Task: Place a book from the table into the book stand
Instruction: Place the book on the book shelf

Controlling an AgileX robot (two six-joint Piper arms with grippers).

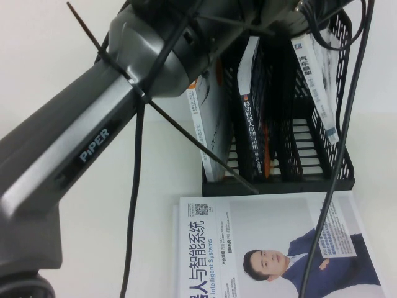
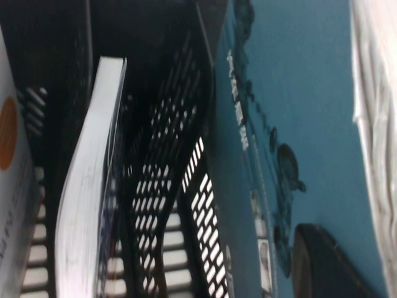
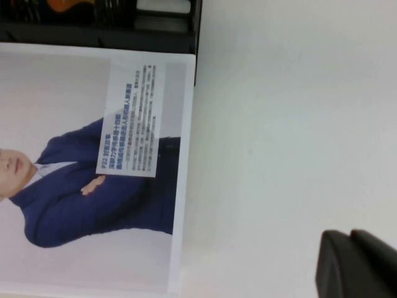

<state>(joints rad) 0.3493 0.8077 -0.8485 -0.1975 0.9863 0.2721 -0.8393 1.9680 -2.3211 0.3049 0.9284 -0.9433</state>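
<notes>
I will use my left gripper to stand the book in the slot [image 1: 312, 174] between the dark-spined book and the outside of the stand.
The book [image 1: 315, 74], white front with a bold black title, is held tilted above the rightmost slot of the black book stand [image 1: 279, 181], not yet set down. My left arm [image 1: 155, 49] reaches over the stand; its gripper is at the book's top edge, mostly cut off in the high view. In the left wrist view the left gripper [image 2: 347, 245] is shut on the book, one black finger [image 2: 325, 264] pressed flat on its dark teal back cover [image 2: 298, 93]. My right gripper [image 3: 355, 251] is shut and empty, hovering over the bare white table [image 3: 279, 124], away from the stand.
A white book with an orange edge [image 1: 208, 130] and a dark-spined book [image 1: 251, 118] stand in the stand's left slots. A white book picturing a man in a blue suit [image 1: 273, 248] lies flat in front of the stand. Black cables [image 1: 133, 186] hang across the high view.
</notes>
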